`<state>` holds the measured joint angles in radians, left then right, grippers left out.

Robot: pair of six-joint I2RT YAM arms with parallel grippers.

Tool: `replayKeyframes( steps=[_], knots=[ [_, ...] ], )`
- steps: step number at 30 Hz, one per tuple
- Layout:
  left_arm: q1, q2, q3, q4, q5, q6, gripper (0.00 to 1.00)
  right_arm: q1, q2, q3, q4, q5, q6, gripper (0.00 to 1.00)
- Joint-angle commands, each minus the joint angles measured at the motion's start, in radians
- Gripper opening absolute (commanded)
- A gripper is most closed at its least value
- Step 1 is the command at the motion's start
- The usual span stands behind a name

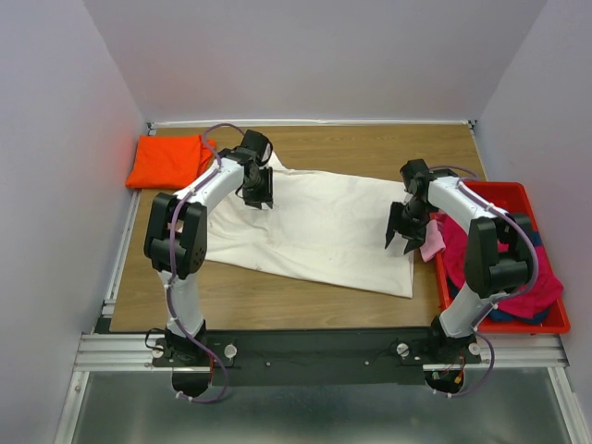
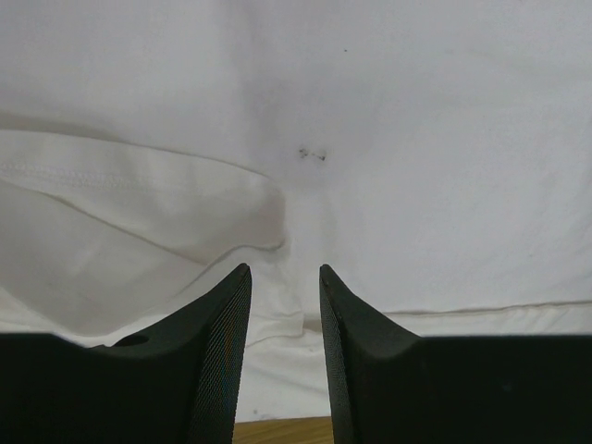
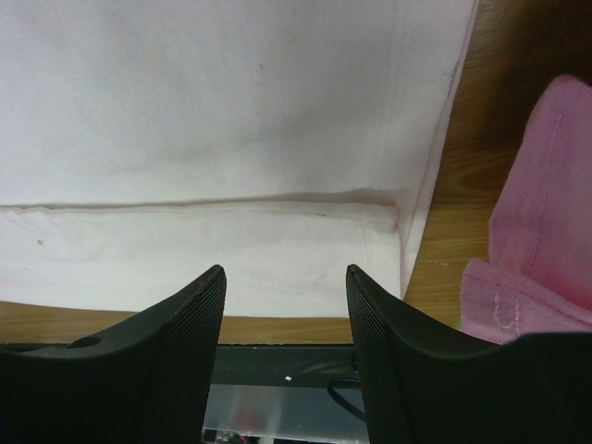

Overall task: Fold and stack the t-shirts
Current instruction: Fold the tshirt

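Note:
The folded-in sleeve of the white t-shirt is creased, so my left gripper should take the sleeve's end (image 2: 276, 222) and spread it flat before the next fold.
A large cream-white t-shirt (image 1: 314, 231) lies spread across the middle of the table, partly folded over. My left gripper (image 1: 258, 199) hovers open over its far left corner; in the left wrist view (image 2: 285, 270) the cloth (image 2: 388, 139) with a folded sleeve fills the frame. My right gripper (image 1: 400, 239) is open and empty over the shirt's right edge; the right wrist view (image 3: 286, 272) shows the hem (image 3: 231, 250). A folded orange t-shirt (image 1: 168, 160) lies at the far left. A pale pink shirt (image 1: 432, 242) hangs over the bin's edge; it also shows in the right wrist view (image 3: 541, 222).
A red plastic bin (image 1: 505, 192) stands at the right edge, holding magenta (image 1: 546, 277) and dark blue cloth. Bare wooden table (image 1: 277, 301) shows in front of the white shirt. Walls close in on the left, back and right.

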<state>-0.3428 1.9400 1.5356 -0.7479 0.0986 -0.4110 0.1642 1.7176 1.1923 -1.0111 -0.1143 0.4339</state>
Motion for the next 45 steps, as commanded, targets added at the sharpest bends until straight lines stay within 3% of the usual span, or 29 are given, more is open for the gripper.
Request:
replayKeyframes(
  steps=[1,12,17,26,28,40,43,45],
  knots=[
    [-0.009,0.037,0.003,0.016,-0.02,0.008,0.43,0.0,-0.012,0.02,0.002,-0.008,-0.009,0.62],
    [-0.013,0.077,0.014,0.025,-0.054,0.017,0.42,0.0,-0.018,0.016,0.002,-0.004,-0.007,0.62],
    [-0.018,0.094,0.012,0.036,-0.057,0.023,0.34,0.001,-0.018,0.015,0.003,-0.004,-0.006,0.62],
    [-0.036,0.117,0.046,0.05,-0.062,0.038,0.02,0.0,-0.016,0.015,0.003,-0.004,-0.007,0.62],
    [-0.044,0.129,0.058,0.047,-0.057,0.046,0.0,0.001,-0.019,0.015,0.003,-0.002,-0.007,0.62],
    [-0.076,0.148,0.07,0.051,-0.036,0.052,0.0,0.0,-0.029,0.001,0.002,-0.002,-0.001,0.62],
    [-0.078,0.139,0.074,0.062,-0.01,0.052,0.07,0.001,-0.033,0.009,0.003,-0.002,0.002,0.62],
    [-0.078,0.131,0.092,0.065,-0.004,0.054,0.22,0.001,-0.033,0.021,0.008,-0.01,-0.003,0.62]
  ],
)
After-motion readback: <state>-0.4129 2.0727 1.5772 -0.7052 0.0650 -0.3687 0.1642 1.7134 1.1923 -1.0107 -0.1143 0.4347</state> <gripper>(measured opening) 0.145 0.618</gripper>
